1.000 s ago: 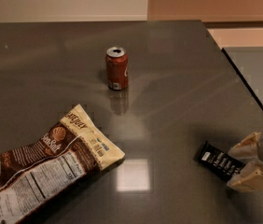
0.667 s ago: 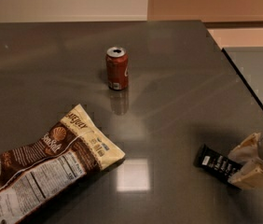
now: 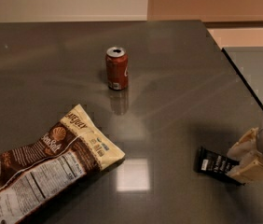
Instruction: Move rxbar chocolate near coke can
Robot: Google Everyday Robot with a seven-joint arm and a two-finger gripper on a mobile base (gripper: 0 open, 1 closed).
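Note:
Next, I need to carry the rxbar chocolate toward the coke can; it's too early to open my gripper to release it on the open table [image 3: 183, 126], in between the coke can and the diagonal edge of the table.
The rxbar chocolate [image 3: 214, 162] is a flat black wrapper lying on the dark table at the lower right. My gripper [image 3: 231, 164] comes in from the right edge, its cream fingers [image 3: 244, 146] closed on the bar's right end, one on each side. The coke can [image 3: 116, 68] stands upright at the table's upper middle, far to the upper left of the bar and gripper. The bar's right end is hidden between the fingers.
A large brown-and-cream snack bag [image 3: 43, 164] lies at the lower left. The dark grey table [image 3: 178, 92] has its right edge running diagonally close to the gripper, with a lighter floor beyond.
The lower finger has moved up towards the bar, narrowing the gap. The bar has shifted very slightly left. The can and bag have not moved.

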